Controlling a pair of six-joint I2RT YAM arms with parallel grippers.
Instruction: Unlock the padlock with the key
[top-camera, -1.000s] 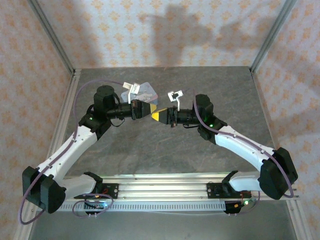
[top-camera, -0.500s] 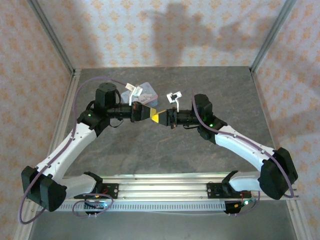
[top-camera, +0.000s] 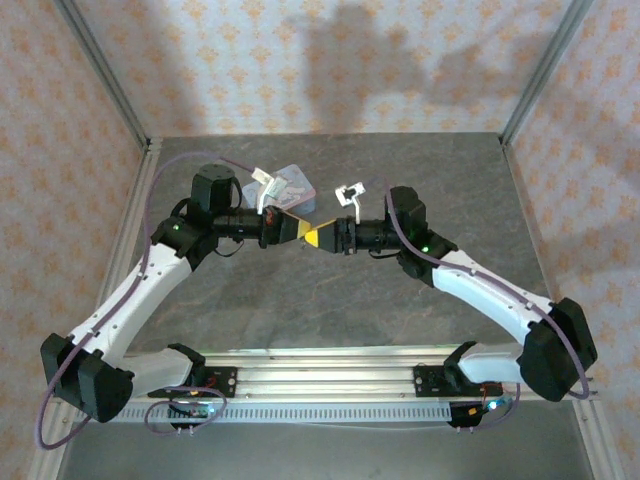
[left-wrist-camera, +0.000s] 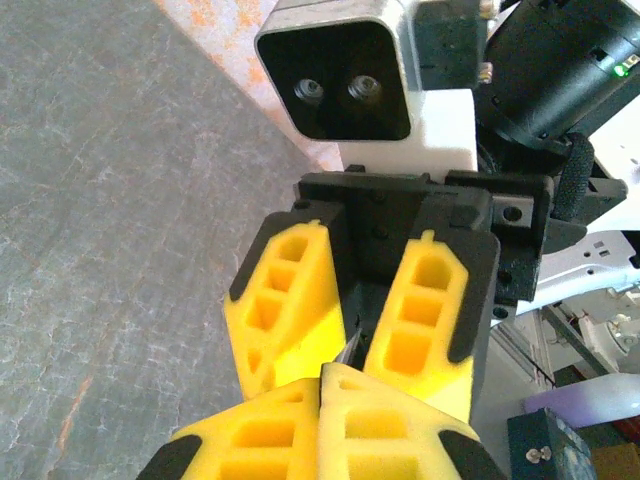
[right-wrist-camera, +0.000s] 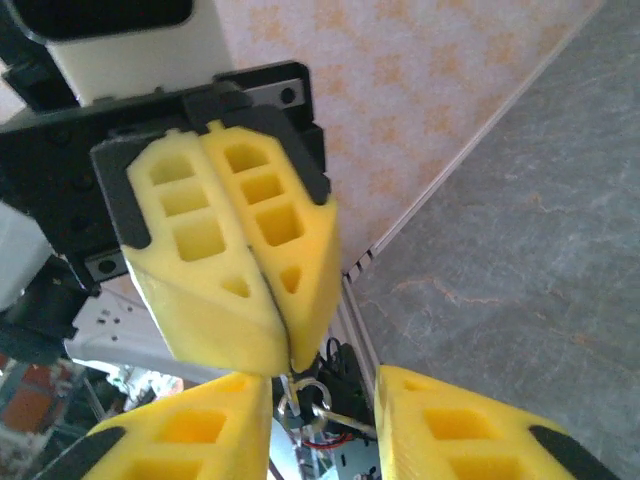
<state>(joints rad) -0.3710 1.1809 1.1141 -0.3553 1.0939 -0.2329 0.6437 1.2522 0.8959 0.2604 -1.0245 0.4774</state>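
Observation:
The fingers of my left gripper cover most of the key, so I need to grip the key's exposed end (right-wrist-camera: 292, 398) with my right gripper while my left gripper opens and takes the key again.
My two grippers meet tip to tip above the middle of the table. The left gripper (top-camera: 297, 228) (left-wrist-camera: 322, 372) is shut on the key (right-wrist-camera: 300, 392). The key is a thin silvery sliver; its tip (left-wrist-camera: 350, 350) pokes out past the yellow pads, and its small wire ring hangs below them. The right gripper (top-camera: 315, 237) (right-wrist-camera: 325, 385) is open. Its fingers (left-wrist-camera: 285, 300) stand apart on either side of the key without touching it. The padlock is out of view.
A pastel tin box (top-camera: 293, 183) lies on the grey table (top-camera: 330, 300) just behind the left wrist, partly hidden by it. Patterned walls with metal corner posts (top-camera: 105, 75) close in the table on three sides. The arm bases sit on the rail (top-camera: 330, 375) at the near edge.
The left gripper, already at the right one, has moved slightly toward the near edge and has shut on the key. The right gripper's jaws are open, ready to take the key.

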